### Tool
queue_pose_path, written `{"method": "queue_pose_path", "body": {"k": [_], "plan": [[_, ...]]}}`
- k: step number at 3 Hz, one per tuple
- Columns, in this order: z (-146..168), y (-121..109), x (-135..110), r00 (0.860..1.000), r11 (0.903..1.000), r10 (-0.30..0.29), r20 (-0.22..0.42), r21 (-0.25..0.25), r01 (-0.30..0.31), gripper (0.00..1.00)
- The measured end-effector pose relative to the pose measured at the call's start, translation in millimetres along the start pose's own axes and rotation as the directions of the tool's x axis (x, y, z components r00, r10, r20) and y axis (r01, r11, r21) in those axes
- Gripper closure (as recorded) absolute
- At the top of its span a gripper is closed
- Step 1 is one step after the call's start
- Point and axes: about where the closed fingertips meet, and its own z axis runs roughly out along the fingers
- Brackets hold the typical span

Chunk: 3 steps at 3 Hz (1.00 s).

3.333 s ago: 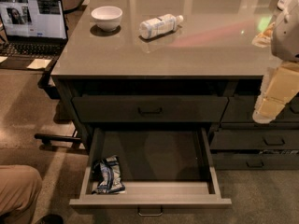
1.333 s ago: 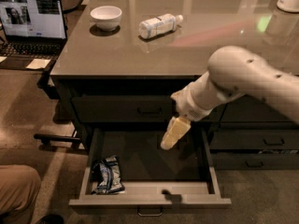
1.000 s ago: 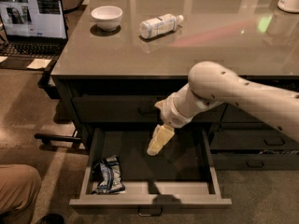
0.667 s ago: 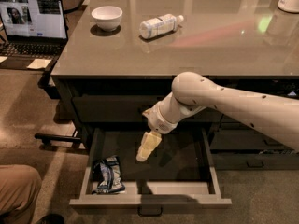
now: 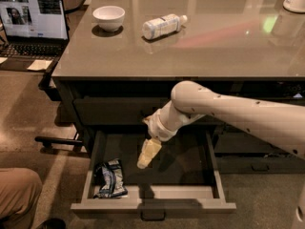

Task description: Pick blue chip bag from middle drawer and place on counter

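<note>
My gripper is going to close on the side of the blue chip bag [image 5: 117, 180] that faces the middle of the open drawer.
The blue chip bag [image 5: 110, 178], crumpled with silver patches, lies in the front left corner of the open middle drawer [image 5: 152, 204]. My gripper [image 5: 144, 160], with cream-coloured fingers, hangs from the white arm over the drawer's middle, to the right of the bag and above it, apart from it. It holds nothing. The glossy grey-brown counter [image 5: 190, 51] spreads above the drawers.
On the counter are a white bowl [image 5: 108, 17] and a clear plastic bottle [image 5: 162, 26] lying on its side. An open laptop [image 5: 32, 30] sits on a darker desk at the left. A person's knee [image 5: 16, 194] is at the bottom left. More drawers stand at the right.
My arm has swung in from the right and moved leftward and down over the open drawer, bringing the gripper closer to the chip bag. The bag has not moved.
</note>
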Motion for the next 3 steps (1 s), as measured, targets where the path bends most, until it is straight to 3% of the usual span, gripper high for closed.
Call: {"method": "queue_pose_path", "body": {"k": [3], "plan": [[149,-27,36,0.998,0.9995,-0.008,0.064,-0.030,0.010,0.00]]}}
